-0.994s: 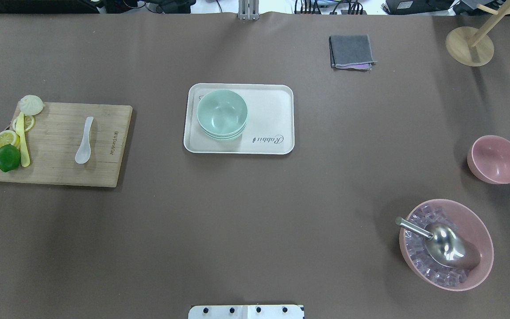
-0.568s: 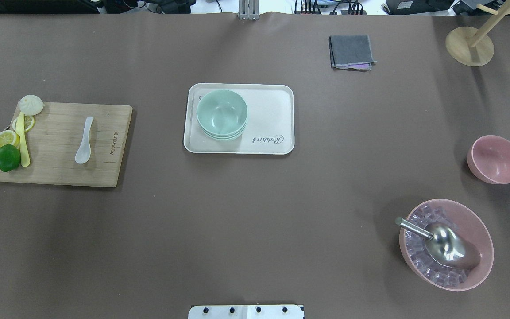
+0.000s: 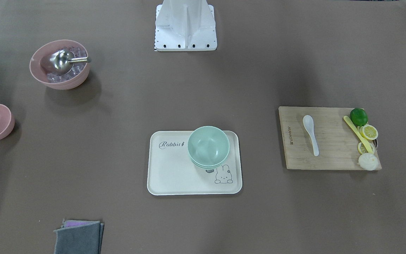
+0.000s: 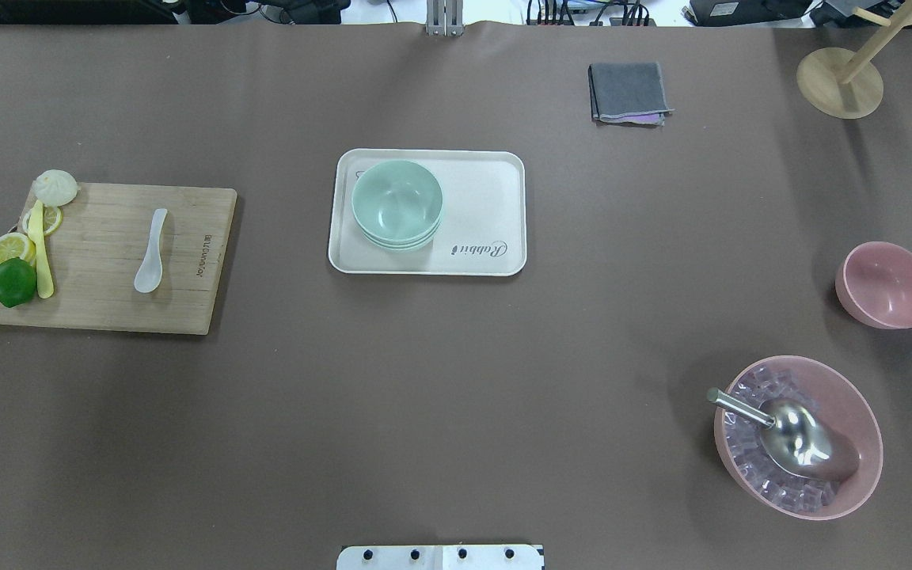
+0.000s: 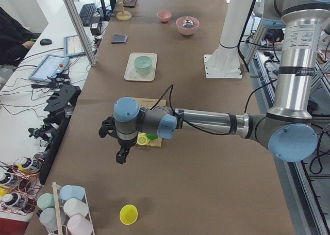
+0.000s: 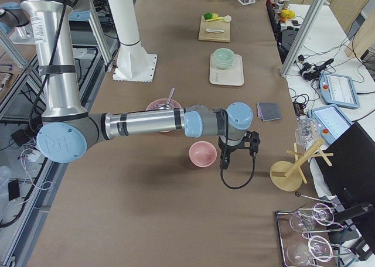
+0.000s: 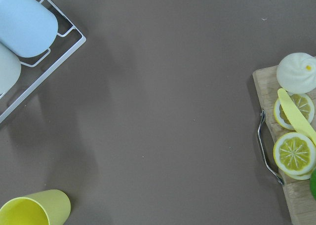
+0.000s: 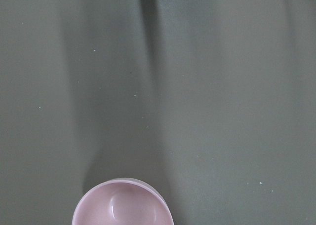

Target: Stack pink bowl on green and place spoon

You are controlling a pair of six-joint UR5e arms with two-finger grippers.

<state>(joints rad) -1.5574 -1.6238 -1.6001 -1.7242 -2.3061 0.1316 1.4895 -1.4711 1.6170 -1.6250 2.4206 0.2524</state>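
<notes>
I should close my right gripper on the small pink bowl's rim (image 8: 172, 222), on the outer side that faces away from the cream tray.
The small pink bowl (image 4: 886, 285) stands upright on the table at the right, also in the right wrist view (image 8: 122, 204). Stacked green bowls (image 4: 397, 204) sit on the left part of a cream tray (image 4: 488, 198) at the centre. A white spoon (image 4: 151, 252) lies on a wooden cutting board (image 4: 100, 305) at the left. My right gripper (image 6: 224, 161) hangs just beside the pink bowl; my left gripper (image 5: 119, 157) hangs beyond the board's outer end. Both show only in the side views, so I cannot tell whether they are open or shut.
A large pink bowl (image 4: 860, 404) of ice with a metal scoop (image 4: 796, 435) stands near the small pink bowl. A lime (image 4: 13, 282), lemon slices and a yellow knife lie on the board. A grey cloth (image 4: 628, 92) and a wooden stand (image 4: 840, 81) are at the back right.
</notes>
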